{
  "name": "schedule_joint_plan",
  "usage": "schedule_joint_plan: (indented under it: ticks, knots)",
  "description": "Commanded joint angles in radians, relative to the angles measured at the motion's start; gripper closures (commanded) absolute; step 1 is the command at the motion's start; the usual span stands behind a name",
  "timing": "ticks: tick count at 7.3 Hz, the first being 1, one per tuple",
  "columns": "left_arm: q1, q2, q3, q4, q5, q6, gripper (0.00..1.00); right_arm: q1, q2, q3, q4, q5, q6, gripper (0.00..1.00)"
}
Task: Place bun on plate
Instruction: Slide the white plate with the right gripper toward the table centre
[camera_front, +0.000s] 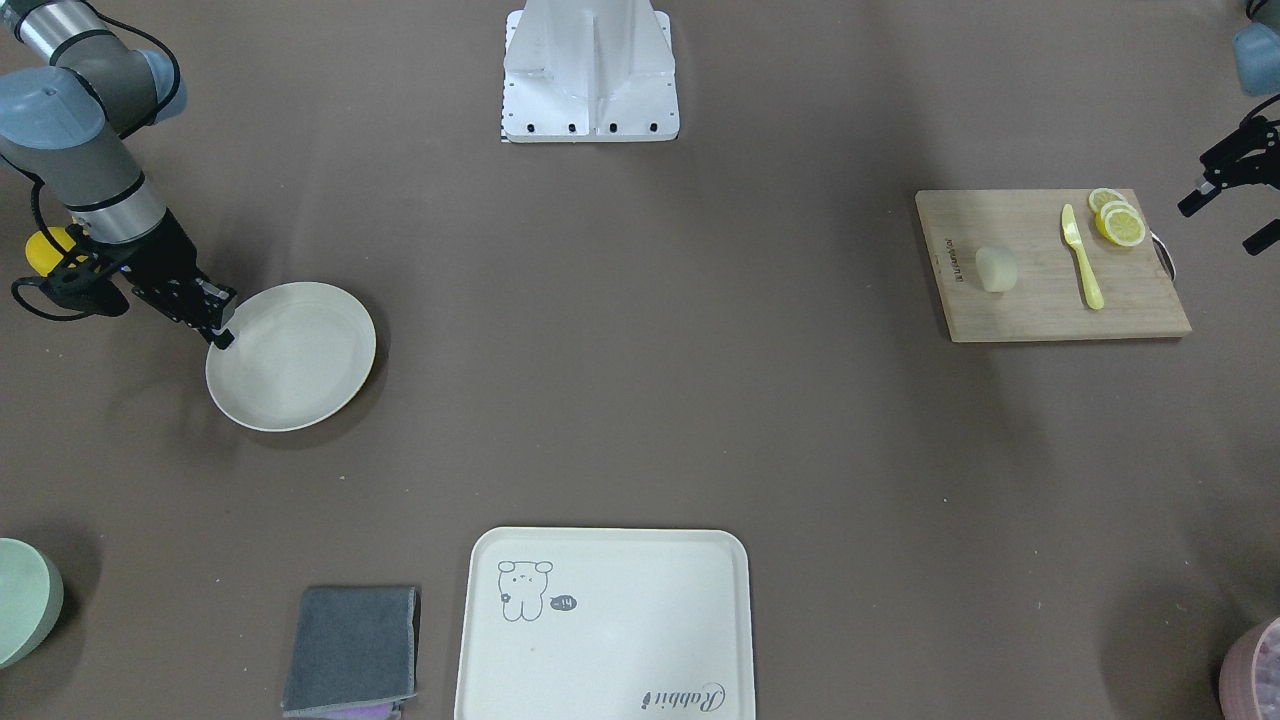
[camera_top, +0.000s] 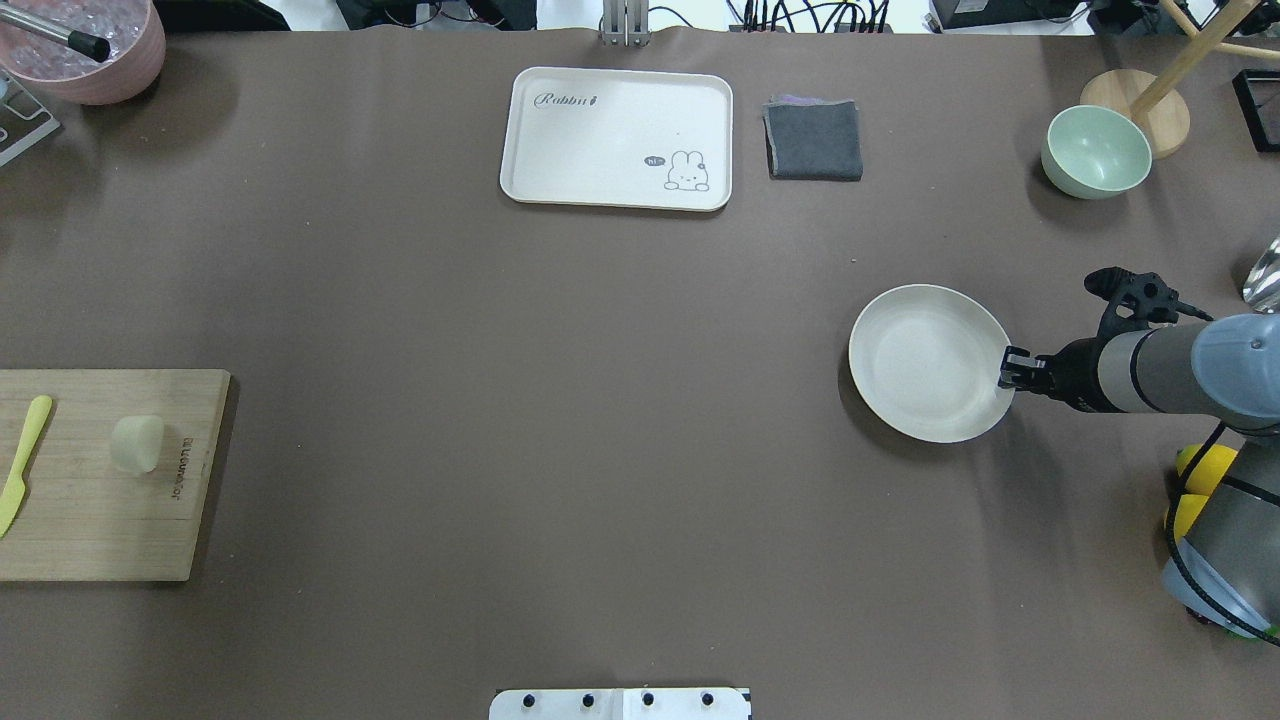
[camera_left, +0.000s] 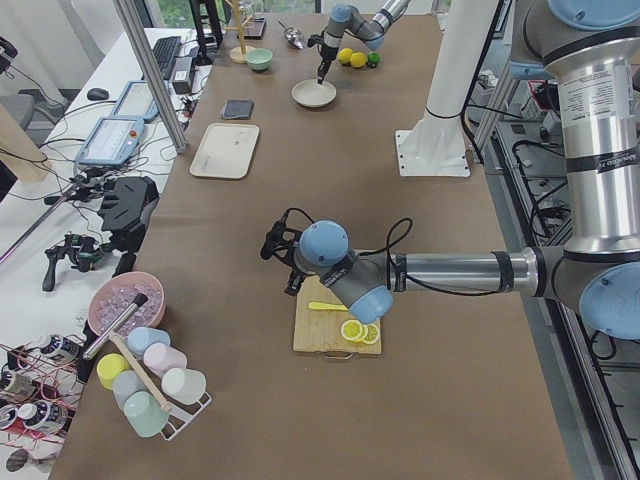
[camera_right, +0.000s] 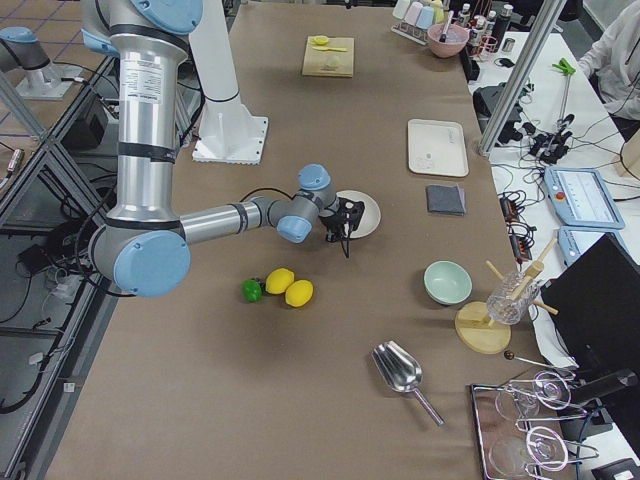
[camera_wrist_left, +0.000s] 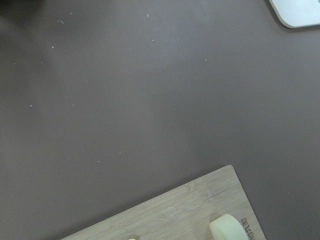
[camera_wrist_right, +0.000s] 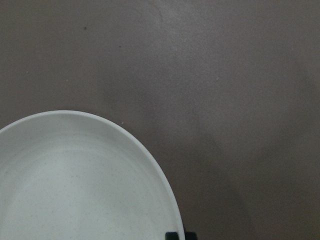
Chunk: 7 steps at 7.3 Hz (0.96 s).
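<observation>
The plate will go down from my right gripper onto the bare table (camera_front: 643, 274), where I need to set it close in front of the robot base.
The bun (camera_front: 996, 269), a small pale lump, lies on a wooden cutting board (camera_front: 1050, 310) at the robot's left end of the table. It also shows in the overhead view (camera_top: 138, 443) and at the bottom of the left wrist view (camera_wrist_left: 232, 227). My left gripper (camera_front: 1222, 222) hovers open beside the board's outer end, apart from the bun. Far across the table sits the plate (camera_front: 290, 355), round, cream-white and bare (camera_top: 925, 365). My right gripper (camera_front: 222, 338) is shut on its rim (camera_wrist_right: 150, 165), one black fingertip (camera_wrist_right: 172, 235) showing on each side of the edge.
A yellow knife (camera_front: 1083, 262) and lemon slices (camera_front: 1118, 222) share the board. A cream tray (camera_top: 615, 138), a grey cloth (camera_top: 815, 140) and a green bowl (camera_top: 1095, 152) line the far side. Whole lemons (camera_right: 280, 280) lie by the right arm. The robot base (camera_front: 590, 75) stands mid-table.
</observation>
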Motion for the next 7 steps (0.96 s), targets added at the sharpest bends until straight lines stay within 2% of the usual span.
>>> schedule_joint_plan:
  ticks: [1,3,4,6,7]
  knots:
    - [0.0,0.0,0.0,-0.001,-0.002,-0.001,0.01,-0.001,0.001,0.063,-0.003,0.0,0.002,1.0]
    - [0.0,0.0,0.001,-0.001,-0.002,-0.001,0.01,-0.032,0.023,0.105,-0.004,-0.005,0.017,1.0]
    - [0.0,0.002,0.001,-0.001,-0.003,-0.004,0.01,-0.077,0.073,0.105,-0.004,-0.05,0.12,1.0]
    - [0.0,0.003,0.003,-0.001,-0.003,-0.005,0.01,-0.307,0.213,0.097,-0.013,-0.347,0.198,1.0]
    - [0.0,0.016,0.0,-0.001,-0.003,-0.004,0.01,-0.369,0.28,0.103,-0.061,-0.385,0.199,1.0]
